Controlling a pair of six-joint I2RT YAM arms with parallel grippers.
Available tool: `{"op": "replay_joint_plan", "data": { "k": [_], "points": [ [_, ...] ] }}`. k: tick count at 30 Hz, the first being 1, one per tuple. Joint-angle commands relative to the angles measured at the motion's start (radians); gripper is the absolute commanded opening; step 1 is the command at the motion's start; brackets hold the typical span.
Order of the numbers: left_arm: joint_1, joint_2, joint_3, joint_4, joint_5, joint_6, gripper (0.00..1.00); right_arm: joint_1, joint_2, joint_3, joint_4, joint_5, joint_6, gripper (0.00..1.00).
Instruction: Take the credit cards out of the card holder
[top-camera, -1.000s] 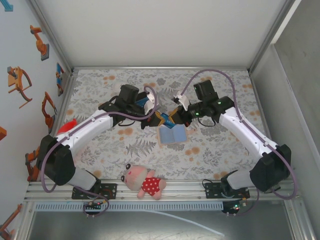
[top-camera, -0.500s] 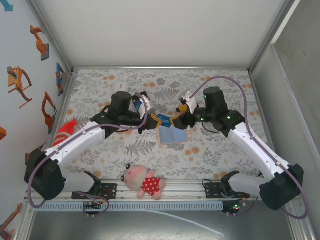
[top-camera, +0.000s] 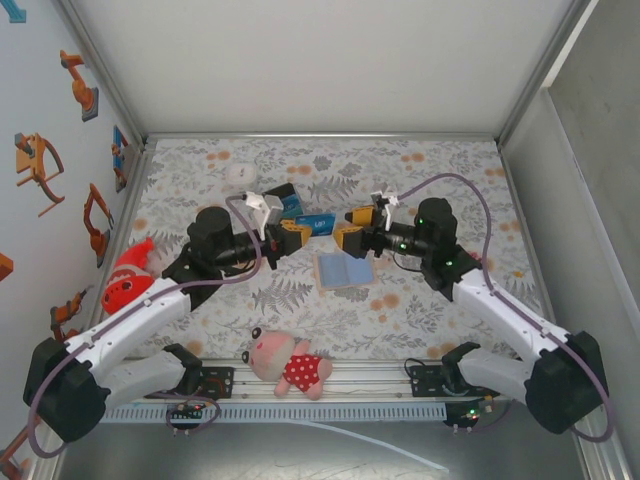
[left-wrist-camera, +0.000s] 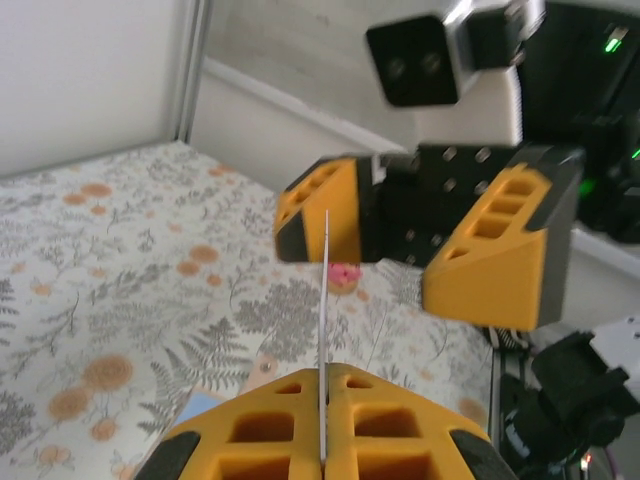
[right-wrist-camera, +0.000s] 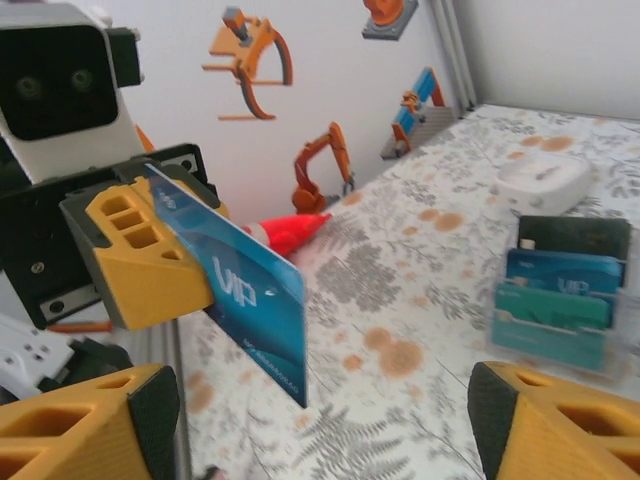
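Observation:
The held end of the blue credit card is deep in my left gripper, so next I pinch the card's loose end (top-camera: 328, 223) with my right gripper while my left gripper takes a shallower hold.
The card holder (top-camera: 345, 270) lies open on the flowered table, its blue-grey inner faces up; a corner of it and its tan snap tab (left-wrist-camera: 262, 368) show below the left fingers. A blue "VIP" credit card (top-camera: 320, 222) is held in the air above the table, with my left gripper (top-camera: 298, 232) shut on its left end. In the left wrist view the card (left-wrist-camera: 326, 290) is edge-on between the closed fingers of the left gripper (left-wrist-camera: 326, 375). My right gripper (top-camera: 346, 227) faces the card's free end, open and apart from it. The right wrist view has the card (right-wrist-camera: 250, 295) ahead of the open right gripper (right-wrist-camera: 320, 430).
A clear holder with dark, blue and teal cards in it stands behind the left gripper, the holder (top-camera: 283, 202) near a white round object (top-camera: 240, 173). A red toy (top-camera: 125, 283) lies at the left edge. A pink plush (top-camera: 290, 366) sits by the near rail.
My right gripper has opened and drawn back to the right, away from the card. The left gripper keeps the card and has lifted it slightly up and left of the card holder.

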Motion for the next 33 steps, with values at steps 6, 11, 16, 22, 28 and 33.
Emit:
{"op": "replay_joint_plan", "data": {
  "k": [6, 11, 16, 22, 28, 33],
  "points": [
    [-0.025, -0.020, -0.006, 0.111, 0.006, -0.080, 0.00, 0.015, 0.120, 0.044, 0.398, -0.167, 0.232, 0.65],
    [-0.040, -0.008, -0.008, 0.149, -0.003, -0.087, 0.00, 0.035, 0.145, 0.078, 0.412, -0.211, 0.234, 0.49],
    [-0.041, 0.004, -0.004, 0.160, -0.012, -0.093, 0.04, 0.041, 0.148, 0.078, 0.413, -0.224, 0.228, 0.02],
    [-0.039, -0.024, 0.023, 0.058, -0.030, -0.043, 0.57, 0.041, 0.133, 0.080, 0.337, -0.234, 0.170, 0.00],
    [-0.038, -0.109, 0.128, -0.284, -0.100, 0.144, 0.95, 0.041, 0.064, 0.156, -0.126, -0.190, -0.112, 0.00],
    [-0.039, -0.134, 0.231, -0.483, -0.148, 0.264, 0.99, 0.041, 0.024, 0.236, -0.469, -0.138, -0.317, 0.00]
  ]
}}
